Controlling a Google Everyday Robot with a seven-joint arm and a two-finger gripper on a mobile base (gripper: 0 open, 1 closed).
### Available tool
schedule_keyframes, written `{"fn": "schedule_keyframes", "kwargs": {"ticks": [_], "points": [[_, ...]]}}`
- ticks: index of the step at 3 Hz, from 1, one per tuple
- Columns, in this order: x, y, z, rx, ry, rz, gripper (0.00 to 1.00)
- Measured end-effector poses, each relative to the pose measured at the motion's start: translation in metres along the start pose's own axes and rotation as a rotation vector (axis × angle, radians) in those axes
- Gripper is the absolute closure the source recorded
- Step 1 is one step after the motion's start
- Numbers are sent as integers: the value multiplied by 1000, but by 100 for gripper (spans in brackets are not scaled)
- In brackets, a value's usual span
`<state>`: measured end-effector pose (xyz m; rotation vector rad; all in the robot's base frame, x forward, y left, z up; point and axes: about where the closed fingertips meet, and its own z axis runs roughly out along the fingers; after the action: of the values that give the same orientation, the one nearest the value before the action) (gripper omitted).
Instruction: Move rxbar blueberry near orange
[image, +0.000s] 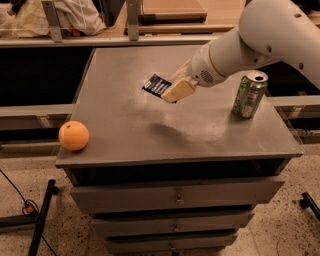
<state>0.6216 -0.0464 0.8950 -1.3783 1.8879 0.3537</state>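
The robot's gripper needs to let go of the rxbar blueberry on the grey tabletop (115, 124) next to the orange, facing the green can.
The rxbar blueberry (156, 85), a small flat dark navy bar with pale lettering, is held in my gripper (172, 90) and is lifted above the grey tabletop (130, 125); a faint shadow lies below it. The cream-coloured fingers (177, 91) cover the bar's right end. The white arm comes in from the upper right. The orange (73, 135) sits at the table's front left corner, well to the left of and nearer than the bar.
A green drink can (249, 94) stands upright at the table's right side, below the bend of my arm. The table has drawers below its front edge (175, 200). Shelving and a pale cloth bundle (60, 17) lie behind the table.
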Motion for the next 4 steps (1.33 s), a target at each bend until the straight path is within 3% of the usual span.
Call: {"fn": "schedule_keyframes", "kwargs": {"ticks": [1, 2, 4], "points": [[-11, 12, 14, -67, 53, -91, 100], [-18, 28, 36, -165, 89, -174, 100], [-34, 58, 58, -338, 54, -303, 100]]}}
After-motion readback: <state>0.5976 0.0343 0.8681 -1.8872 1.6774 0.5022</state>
